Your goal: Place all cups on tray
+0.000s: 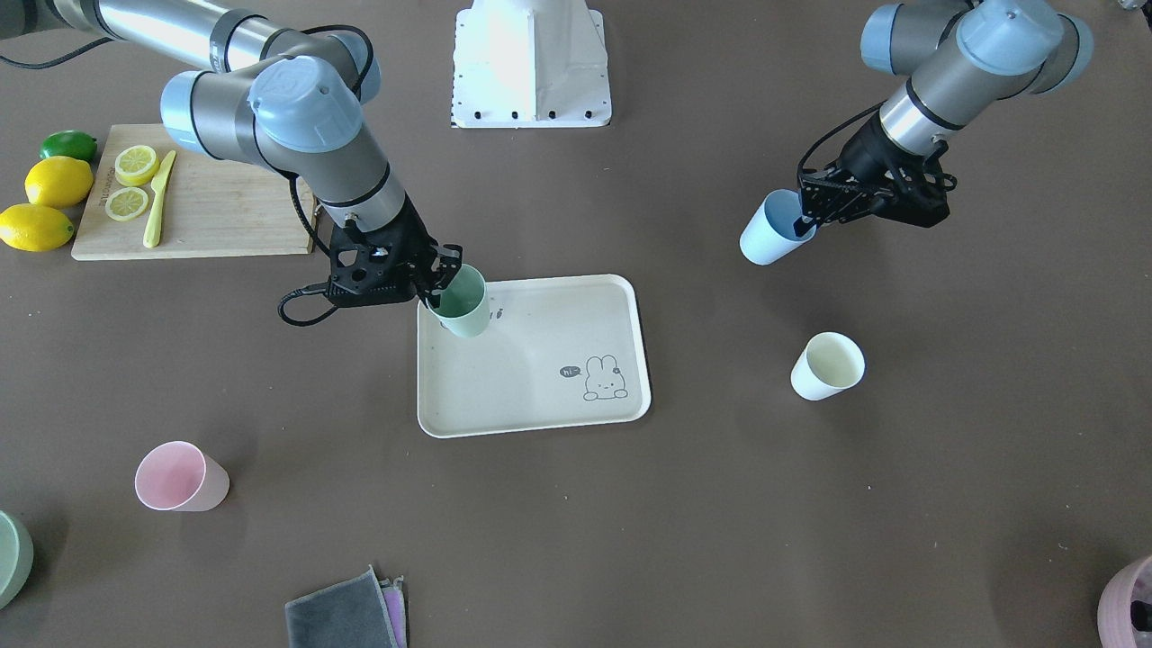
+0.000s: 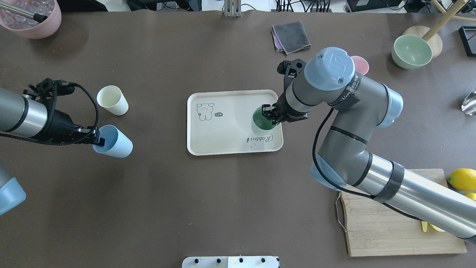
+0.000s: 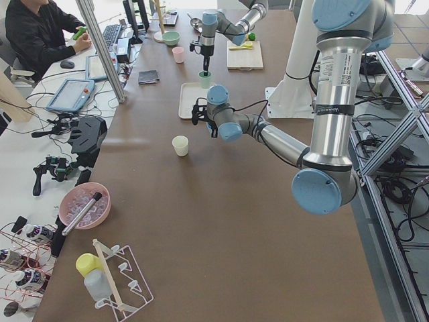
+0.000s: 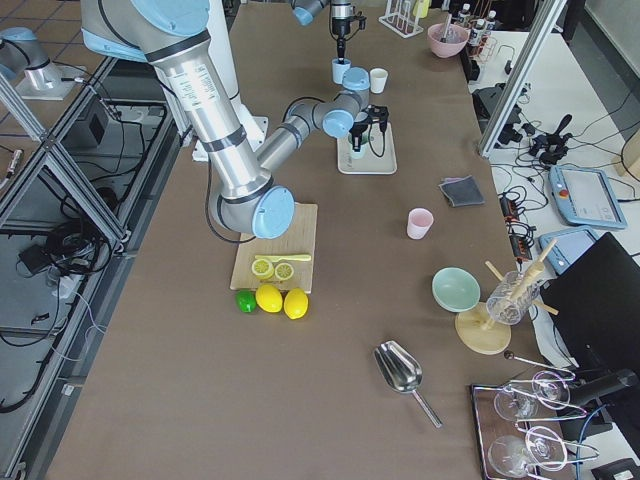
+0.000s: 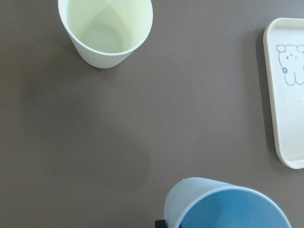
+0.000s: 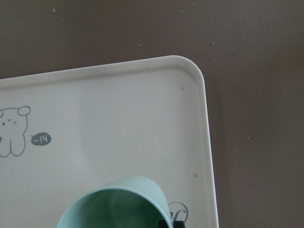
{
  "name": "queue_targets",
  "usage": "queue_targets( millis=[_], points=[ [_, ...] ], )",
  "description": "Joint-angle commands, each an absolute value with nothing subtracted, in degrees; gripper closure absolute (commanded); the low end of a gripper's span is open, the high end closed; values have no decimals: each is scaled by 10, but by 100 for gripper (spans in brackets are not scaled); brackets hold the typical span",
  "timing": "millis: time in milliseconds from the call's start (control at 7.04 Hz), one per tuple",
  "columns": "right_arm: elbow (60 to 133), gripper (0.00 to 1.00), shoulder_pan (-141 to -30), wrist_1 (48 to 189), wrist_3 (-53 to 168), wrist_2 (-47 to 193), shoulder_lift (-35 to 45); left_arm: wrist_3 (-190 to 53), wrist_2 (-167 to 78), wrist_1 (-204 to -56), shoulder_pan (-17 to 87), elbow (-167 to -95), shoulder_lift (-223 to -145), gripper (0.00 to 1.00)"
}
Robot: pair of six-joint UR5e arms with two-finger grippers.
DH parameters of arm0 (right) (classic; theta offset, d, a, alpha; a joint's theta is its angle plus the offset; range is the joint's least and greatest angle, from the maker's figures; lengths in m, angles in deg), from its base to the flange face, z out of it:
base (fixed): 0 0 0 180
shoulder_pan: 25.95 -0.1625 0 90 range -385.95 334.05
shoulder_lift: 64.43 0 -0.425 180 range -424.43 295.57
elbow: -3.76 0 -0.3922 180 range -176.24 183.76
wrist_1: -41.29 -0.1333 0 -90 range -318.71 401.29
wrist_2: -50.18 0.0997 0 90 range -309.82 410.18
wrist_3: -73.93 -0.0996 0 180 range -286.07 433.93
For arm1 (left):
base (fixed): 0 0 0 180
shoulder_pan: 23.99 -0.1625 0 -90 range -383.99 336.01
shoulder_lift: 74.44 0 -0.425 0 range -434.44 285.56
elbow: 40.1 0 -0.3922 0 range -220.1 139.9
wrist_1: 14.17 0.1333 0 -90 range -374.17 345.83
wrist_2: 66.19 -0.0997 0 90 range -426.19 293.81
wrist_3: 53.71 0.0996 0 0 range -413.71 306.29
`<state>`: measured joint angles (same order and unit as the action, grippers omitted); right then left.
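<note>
My left gripper is going to put the blue cup down on the tray (image 1: 591, 322) (image 5: 299, 118) just beyond the ears of the bunny drawing. The blue cup is now held well off the tray.
My right gripper (image 1: 441, 292) (image 2: 269, 113) is shut on the rim of the green cup (image 1: 463, 304) (image 2: 261, 122) (image 6: 114, 204), holding it over the tray (image 1: 540, 400) (image 2: 223, 143) (image 6: 118, 104) at the corner with the "Rabbit" lettering. I cannot tell whether the cup touches the tray. My left gripper (image 1: 804, 223) (image 2: 98, 141) is shut on the rim of the blue cup (image 1: 767, 232) (image 2: 115, 142) (image 5: 228, 204), tilted, well off the tray. The cream cup (image 1: 828, 364) (image 2: 112, 99) (image 5: 107, 31) stands upright near it. The pink cup (image 1: 180, 477) (image 2: 361, 64) stands beyond the right arm, partly hidden overhead.
A wooden cutting board (image 1: 225, 216) (image 2: 379, 230) with lemon slices and a yellow knife (image 1: 158, 200) lies near the right arm, with lemons (image 1: 56, 182) and a lime beside it. A grey cloth (image 2: 292, 35), a green bowl (image 2: 411, 51) and a pink bowl (image 2: 33, 18) line the far edge.
</note>
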<state>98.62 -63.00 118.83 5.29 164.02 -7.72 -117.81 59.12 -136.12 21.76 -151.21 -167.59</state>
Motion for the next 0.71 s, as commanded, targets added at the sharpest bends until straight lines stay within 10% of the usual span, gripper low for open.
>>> queue_targets(
  millis=[0, 142, 284, 568],
  points=[
    [965, 100, -626, 1185, 58, 1632, -85, -1179, 592, -1306, 222, -1521, -1710, 100],
    [959, 71, -626, 1185, 54, 1632, -85, -1179, 591, -1285, 223, -1523, -1729, 100],
    [958, 1, -623, 1185, 51, 1632, -83, -1179, 586, -1283, 222, -1522, -1731, 100],
    [977, 0, -638, 1192, 42, 1645, -82, -1180, 585, -1254, 221, -1516, -1772, 100]
  ],
)
